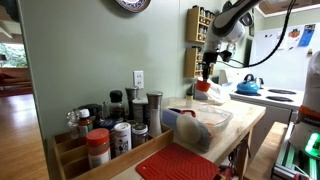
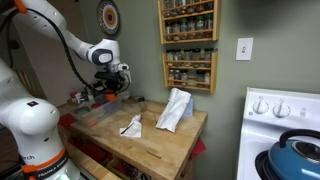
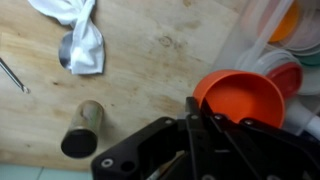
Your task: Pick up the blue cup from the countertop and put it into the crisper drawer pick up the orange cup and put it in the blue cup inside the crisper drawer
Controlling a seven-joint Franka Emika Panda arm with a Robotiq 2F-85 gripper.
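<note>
My gripper will release the orange cup inside the blue cup (image 1: 177, 110), on the side of the crisper drawer that is closest to the spice jars.
My gripper (image 3: 200, 106) is shut on the rim of the orange cup (image 3: 240, 96), which it holds upright in the air. In both exterior views the gripper (image 1: 207, 72) (image 2: 108, 84) hangs with the orange cup (image 1: 203, 88) over the far end of the crisper drawer (image 1: 212, 128), a clear plastic bin on the wooden countertop. The drawer also shows in an exterior view (image 2: 92, 116) and at the right edge of the wrist view (image 3: 252, 40). A dark blue shape, the blue cup (image 1: 184, 113), lies inside the drawer. It is hidden in the wrist view.
A white cloth (image 3: 82, 30) and a dark shaker (image 3: 80, 130) lie on the countertop. A red ribbed mat (image 1: 178, 163) lies at the near end. Spice jars (image 1: 115, 125) line the wall side. A light blue kettle (image 1: 248, 86) stands on the stove.
</note>
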